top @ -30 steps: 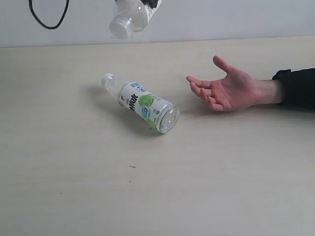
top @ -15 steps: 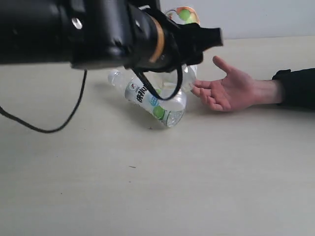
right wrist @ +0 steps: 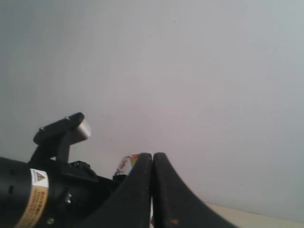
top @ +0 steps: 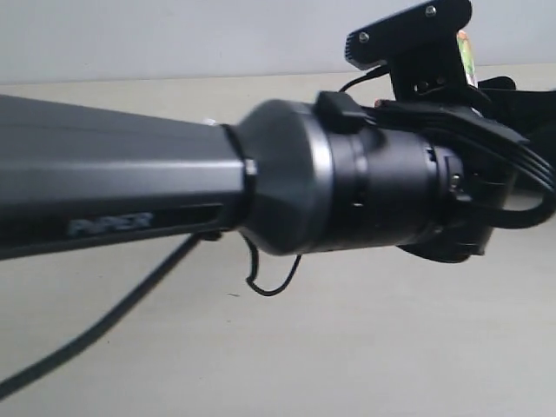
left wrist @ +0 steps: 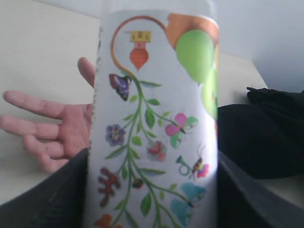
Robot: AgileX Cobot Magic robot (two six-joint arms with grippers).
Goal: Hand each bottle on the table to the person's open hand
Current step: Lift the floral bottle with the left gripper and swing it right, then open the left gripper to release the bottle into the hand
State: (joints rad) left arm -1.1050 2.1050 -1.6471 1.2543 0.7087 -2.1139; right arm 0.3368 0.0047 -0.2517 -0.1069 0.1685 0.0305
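Next, my left gripper releases the bottle across the palm of the open hand (top: 419, 149) (left wrist: 90, 126), next to the spread fingers.
In the left wrist view, my left gripper (left wrist: 152, 194) is shut on a bottle (left wrist: 152, 123) with a white label printed with vines, flowers and butterflies. It fills the space between the dark fingers (left wrist: 42, 199). Just behind it is the person's open hand (left wrist: 52, 128), fingers spread, with the black sleeve (left wrist: 266, 133) on the other side. In the exterior view my left arm (top: 287, 182) blocks most of the scene; only a sliver of the bottle's label (top: 465, 52) shows. The hand and any bottles on the table are hidden there. My right gripper (right wrist: 152, 164) is shut and empty, raised toward a wall.
The pale table (top: 347, 347) shows below the left arm, with a black cable (top: 104, 326) trailing across it. The black sleeve (top: 517, 95) peeks out at the far right. The right wrist view shows the left arm's wrist (right wrist: 38, 194) close beside the right gripper.
The left arm has swung right and closer to the exterior camera, carrying the bottle toward the open hand. It now hides the lying green-labelled bottle and the hand.
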